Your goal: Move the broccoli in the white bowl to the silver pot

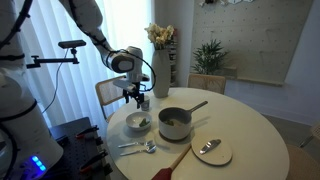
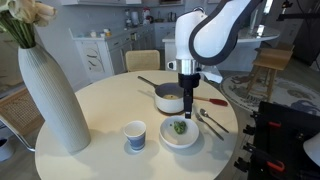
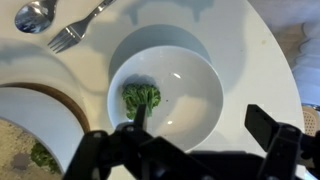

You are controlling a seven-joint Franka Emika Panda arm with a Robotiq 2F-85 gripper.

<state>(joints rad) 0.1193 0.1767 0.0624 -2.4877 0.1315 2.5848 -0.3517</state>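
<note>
I will next reach down into the white bowl with my gripper and close it on the broccoli's stem (image 1: 143,123) (image 3: 147,98), leaving the broccoli's bushy top free.
The broccoli (image 3: 141,97) is a small green piece lying in the white bowl (image 3: 190,70), left of the bowl's centre. It also shows in an exterior view (image 2: 180,127) inside the bowl (image 2: 180,138). The white pot (image 1: 175,122) with its long handle stands right beside the bowl (image 1: 139,124). It also shows in the other exterior view (image 2: 168,98) and at the wrist view's lower left (image 3: 20,125), with something green inside. My gripper (image 3: 200,125) is open and empty, hovering above the bowl in both exterior views (image 1: 133,97) (image 2: 187,100). In the wrist view, one finger lines up with the broccoli, well above it.
A tall pale vase (image 2: 50,95) with flowers and a small cup (image 2: 135,135) stand on the round table (image 2: 100,110). A fork (image 3: 75,35) and spoon (image 3: 35,15) lie by the bowl. A flat white lid (image 1: 211,152) and a wooden spatula (image 1: 172,160) lie near the table's edge.
</note>
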